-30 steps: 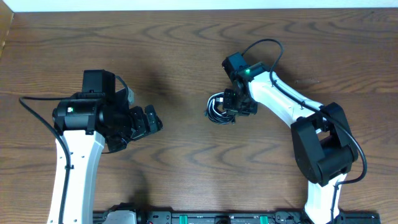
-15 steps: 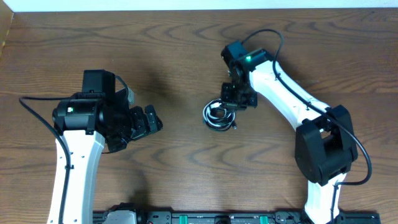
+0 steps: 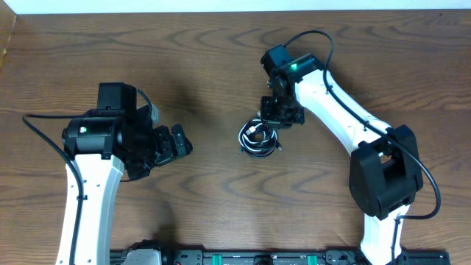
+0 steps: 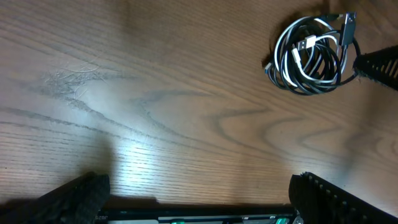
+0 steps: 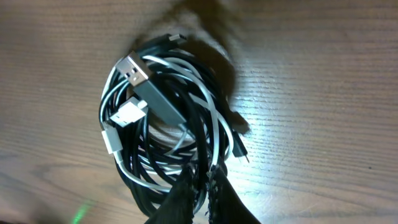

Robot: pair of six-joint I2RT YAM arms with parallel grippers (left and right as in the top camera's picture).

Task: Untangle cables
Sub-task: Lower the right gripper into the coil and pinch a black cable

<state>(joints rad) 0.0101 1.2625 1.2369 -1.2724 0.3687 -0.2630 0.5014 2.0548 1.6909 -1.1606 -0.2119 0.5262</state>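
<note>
Pieces of black and white cord are pinched together in my right gripper at the coil's edge, so I will open it and take the black cord alone point(image 5: 200, 134) before pulling it free.
The cables point(image 3: 257, 138) lie as one tangled coil of black and white cords near the table's middle. In the left wrist view the cables point(image 4: 311, 55) sit at the upper right. In the right wrist view the cables point(image 5: 158, 118) take up the left-centre of the frame, with a grey USB plug point(image 5: 149, 90) and a white plug point(image 5: 124, 115) on top. My right gripper point(image 3: 271, 121) is at the coil's far right edge. There my right gripper point(image 5: 202, 177) is shut on a black strand of the coil. My left gripper point(image 3: 184, 143) stands open, well to the left of the coil and holding nothing.
Bare wood tabletop point(image 3: 221, 59) surrounds the coil. The right arm's own thick black wire point(image 3: 313, 37) loops above its wrist. A black rail point(image 3: 257, 258) runs along the near edge. The table's far edge point(image 3: 221, 10) lies at the top.
My right gripper closed on the coil's edge and rose, uncovering the coil, which shifted slightly nearer. The left arm stayed still.
</note>
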